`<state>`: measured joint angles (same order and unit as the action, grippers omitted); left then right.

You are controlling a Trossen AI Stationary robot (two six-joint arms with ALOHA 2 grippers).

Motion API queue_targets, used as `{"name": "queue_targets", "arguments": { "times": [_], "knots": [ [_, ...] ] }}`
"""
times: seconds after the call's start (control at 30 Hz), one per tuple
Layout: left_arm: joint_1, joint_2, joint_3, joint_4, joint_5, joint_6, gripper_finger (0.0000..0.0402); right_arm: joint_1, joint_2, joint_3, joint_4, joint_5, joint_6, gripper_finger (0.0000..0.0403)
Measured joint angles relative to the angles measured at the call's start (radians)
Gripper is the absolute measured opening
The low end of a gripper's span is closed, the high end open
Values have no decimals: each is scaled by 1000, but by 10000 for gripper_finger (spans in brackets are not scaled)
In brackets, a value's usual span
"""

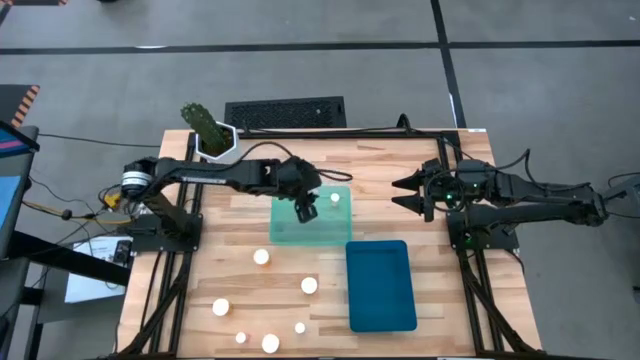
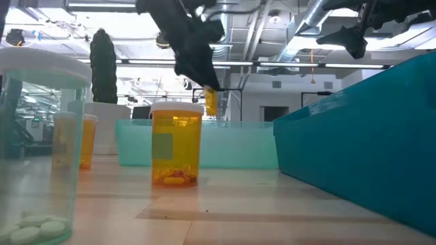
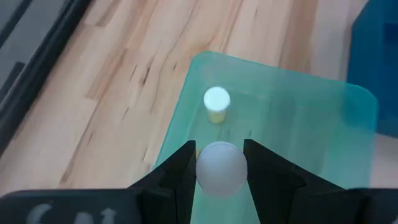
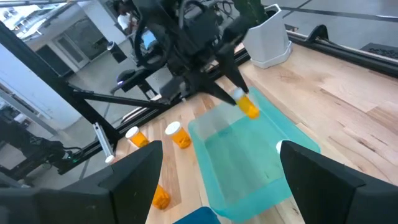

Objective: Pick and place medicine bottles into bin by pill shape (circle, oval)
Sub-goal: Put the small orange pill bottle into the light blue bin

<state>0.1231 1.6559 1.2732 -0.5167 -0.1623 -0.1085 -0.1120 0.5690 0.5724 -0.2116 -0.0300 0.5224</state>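
Observation:
The orange bottle, now held over the pale green tray, will be let go by my left gripper in the pale green tray [image 1: 317,206] [image 3: 206,151], beside the white-capped bottle standing there.
My left gripper [image 1: 304,208] is over the pale green tray [image 1: 285,232], shut on a small orange bottle with a white cap [image 3: 221,169]. The bottle also shows in the right wrist view [image 4: 249,109] and the low view [image 2: 211,102]. A second white-capped bottle [image 1: 335,198] stands in the green tray, beyond the held one in the left wrist view [image 3: 216,102]. Several more bottles stand on the table near the front left, such as one [image 1: 261,257] and another [image 1: 221,307]. My right gripper [image 1: 408,193] waits open and empty at the table's right. My left gripper pinches the bottle at its cap end [image 3: 219,155], one finger [image 3: 180,171] on each side. The fingers come from above, slanting down. The bottle hangs tilted below them [image 4: 251,112], clear of the green tray's floor.
A dark blue tray [image 1: 381,285] lies right of the green one, toward the near edge. A white hexagonal pot with a green cactus [image 1: 212,137] stands at the far left. In the low view an orange bottle [image 2: 176,146] and a clear one [image 2: 34,156] stand close.

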Motion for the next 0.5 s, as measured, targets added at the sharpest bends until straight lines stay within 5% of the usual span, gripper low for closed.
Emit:
{"name": "queue_targets", "arguments": {
  "times": [0.5],
  "knots": [
    [11, 148, -1, 112, -28, 94, 114, 0, 0, 0, -2, 0, 0, 333]
  ]
}}
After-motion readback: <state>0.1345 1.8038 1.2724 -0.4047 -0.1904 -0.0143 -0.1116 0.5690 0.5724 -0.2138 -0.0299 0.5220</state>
